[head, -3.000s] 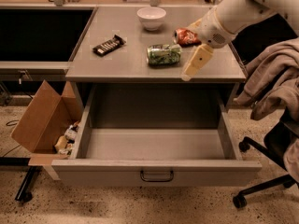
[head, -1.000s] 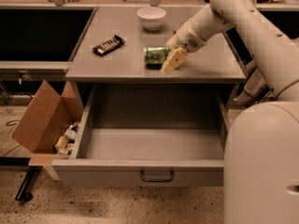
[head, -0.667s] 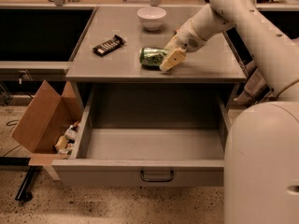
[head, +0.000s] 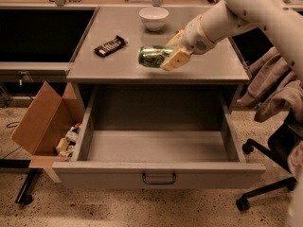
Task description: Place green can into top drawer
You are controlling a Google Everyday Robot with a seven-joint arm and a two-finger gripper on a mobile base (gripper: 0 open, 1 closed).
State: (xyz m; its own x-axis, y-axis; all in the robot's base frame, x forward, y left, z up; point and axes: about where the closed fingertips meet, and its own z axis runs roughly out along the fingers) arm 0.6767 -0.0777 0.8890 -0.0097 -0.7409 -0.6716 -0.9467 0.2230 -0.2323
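Observation:
The green can will go down from my gripper onto the grey bottom of the top drawer, where I need to set it behind the dark pull handle [head: 177, 138].
The green can [head: 152, 56] lies on its side, held just above the grey cabinet top [head: 118, 67], near its front edge. My gripper [head: 171, 51] reaches in from the upper right and is shut on the can's right end, one tan finger [head: 176, 59] in front of it. The top drawer [head: 158, 174] is pulled wide open below, its grey inside bare, with a small dark pull handle [head: 159, 178] on the front panel.
A white bowl [head: 153, 18] and a dark snack bar [head: 110, 46] sit on the cabinet top. An open cardboard box [head: 45, 124] with scraps stands at the drawer's left. An office chair draped with cloth [head: 279, 103] is at the right.
My gripper has closed on the can and shifted it left and toward the front edge of the cabinet top, lifting it slightly.

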